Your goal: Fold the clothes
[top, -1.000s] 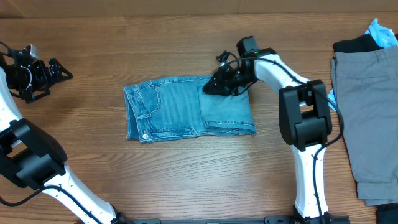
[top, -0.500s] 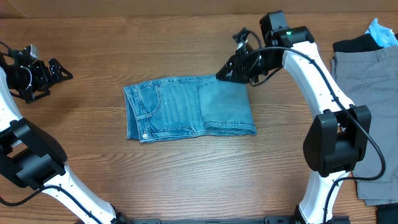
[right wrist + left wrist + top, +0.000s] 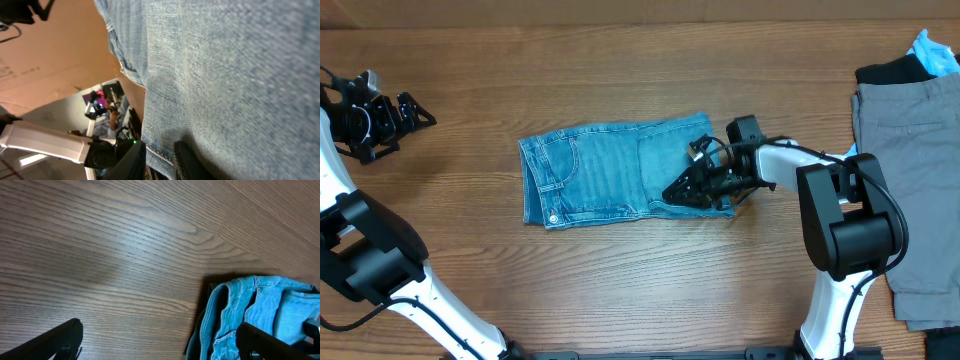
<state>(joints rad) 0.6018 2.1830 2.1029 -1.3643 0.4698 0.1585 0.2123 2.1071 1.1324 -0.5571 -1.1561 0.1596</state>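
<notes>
The middle of the jeans' waistband (image 3: 532,178) (image 3: 209,334), beyond the metal button, is the next place my left gripper will go to and close.
The light-blue denim jeans (image 3: 610,180) lie folded into a rectangle in the middle of the wooden table, waistband and metal button to the left. My right gripper (image 3: 678,192) lies low over their lower right part. In the right wrist view the denim (image 3: 230,65) fills the right part of the frame and my right gripper (image 3: 162,160) has its two fingers at a stitched hem. My left gripper (image 3: 415,112) is open and empty at the far left, away from the jeans. The left wrist view shows it (image 3: 160,347) spread wide over bare wood, with the jeans' edge (image 3: 260,305) to the right.
Grey shorts (image 3: 910,170) lie flat at the table's right edge. A black garment (image 3: 890,70) and a small bright-blue cloth (image 3: 932,48) sit behind them at the back right corner. The right arm's base (image 3: 840,250) stands between the jeans and the shorts.
My right gripper rose from the jeans' upper right corner towards the back, then came down onto their lower right edge. The left arm has not moved.
</notes>
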